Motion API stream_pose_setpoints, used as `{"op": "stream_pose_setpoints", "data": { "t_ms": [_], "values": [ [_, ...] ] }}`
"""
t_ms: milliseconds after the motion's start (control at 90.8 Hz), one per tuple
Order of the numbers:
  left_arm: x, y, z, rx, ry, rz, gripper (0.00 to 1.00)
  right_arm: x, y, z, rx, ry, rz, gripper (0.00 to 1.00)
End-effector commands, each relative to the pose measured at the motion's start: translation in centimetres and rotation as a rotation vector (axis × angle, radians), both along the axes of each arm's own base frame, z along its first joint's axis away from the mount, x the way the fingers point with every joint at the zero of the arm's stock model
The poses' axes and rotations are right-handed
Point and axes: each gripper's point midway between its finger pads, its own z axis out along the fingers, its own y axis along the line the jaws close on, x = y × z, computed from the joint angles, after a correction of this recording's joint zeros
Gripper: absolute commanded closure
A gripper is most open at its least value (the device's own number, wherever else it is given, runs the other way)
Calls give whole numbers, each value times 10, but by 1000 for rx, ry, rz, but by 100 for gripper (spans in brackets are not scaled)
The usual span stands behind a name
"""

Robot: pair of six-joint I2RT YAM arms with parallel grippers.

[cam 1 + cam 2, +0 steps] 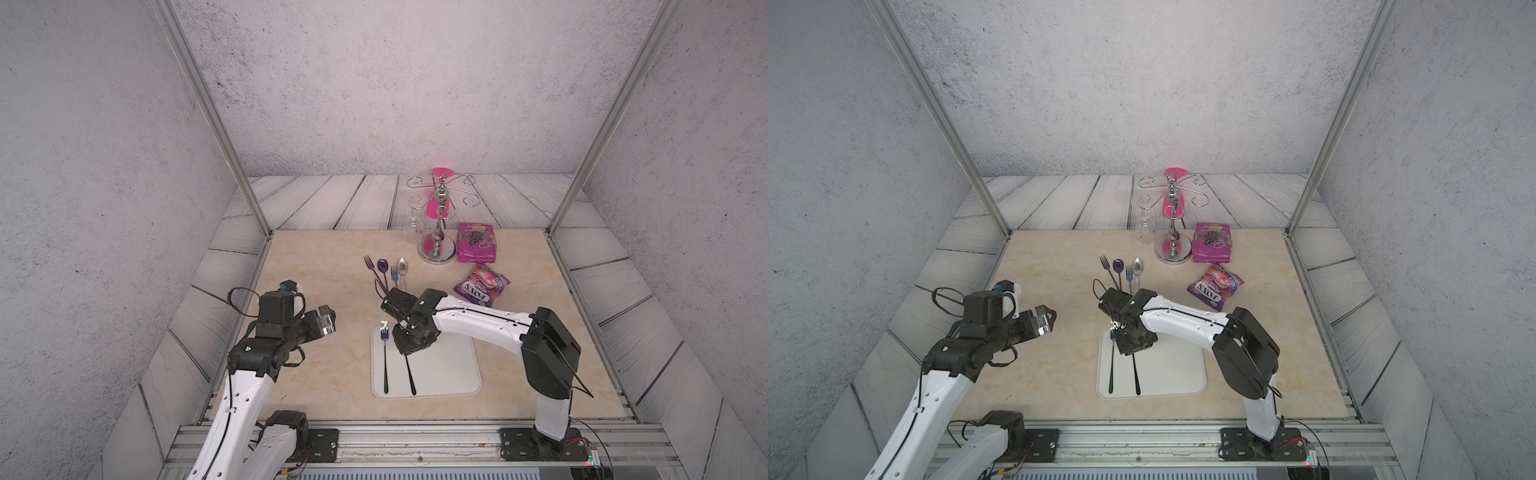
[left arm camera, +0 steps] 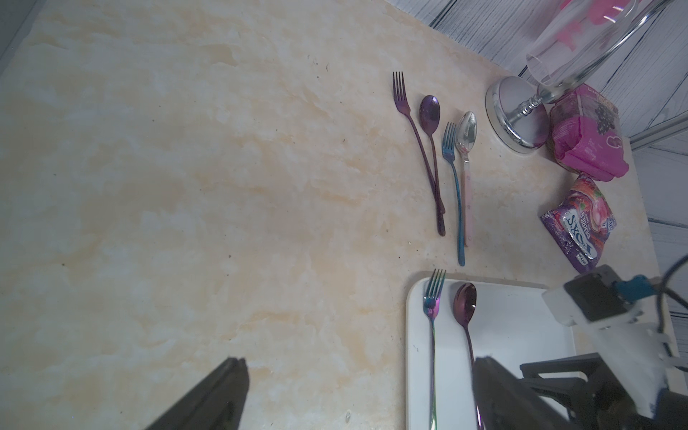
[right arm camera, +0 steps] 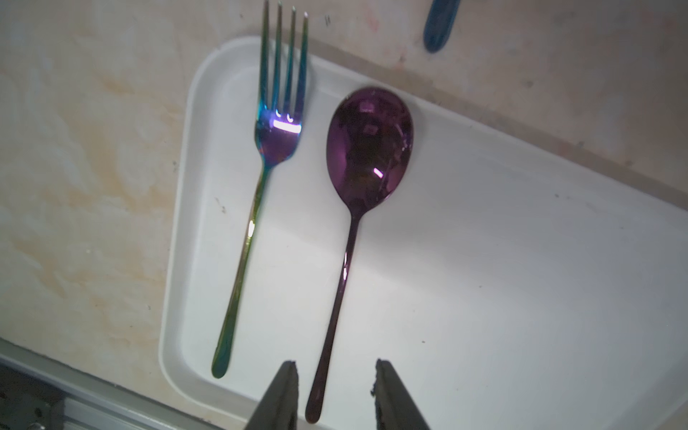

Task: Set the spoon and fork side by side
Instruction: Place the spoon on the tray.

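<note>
The handle of the purple spoon angles away from the iridescent fork, so next my right gripper grabs the spoon (image 3: 351,238) near its bowl and turns it parallel to the fork.
An iridescent fork (image 3: 257,193) and a purple spoon (image 3: 368,149) lie parallel on the white tray (image 3: 484,260), fork to the left, heads pointing away from me. Both top views show them on the tray (image 1: 453,374): the fork (image 1: 385,361) and the spoon's handle (image 1: 410,376). My right gripper (image 3: 337,366) is partly open and points down over the spoon's upper handle, near the bowl, a finger on each side with a gap to both. It hides the spoon's bowl in both top views. My left gripper (image 2: 359,361) hovers open and empty left of the tray, also in a top view (image 1: 328,320).
Beyond the tray lie two other fork-and-spoon pairs (image 1: 384,274). Behind them stands a chrome glass holder (image 1: 436,245) with a wine glass (image 1: 413,226) hanging from it, beside a pink packet (image 1: 477,243). A purple candy bag (image 1: 482,284) lies to the right.
</note>
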Motion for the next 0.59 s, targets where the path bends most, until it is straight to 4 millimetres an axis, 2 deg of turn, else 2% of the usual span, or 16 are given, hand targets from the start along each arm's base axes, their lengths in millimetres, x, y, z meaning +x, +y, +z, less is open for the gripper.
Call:
{"op": "stream_pose_setpoints", "data": {
  "t_ms": [0,198,385,583],
  "values": [
    [0,-1,-1,5,-3,-6,1,-3,1,-14,-6,43,44,65],
    [0,-1,-1,8,-3,-7,1,2,2,-31,-4,65,33,67],
    [0,-1,0,8,-6,-7,1,5,-6,-47,-45,80,8,71],
    [0,-1,-1,7,-5,-6,1,7,-3,-53,-31,95,-11,79]
  ]
}}
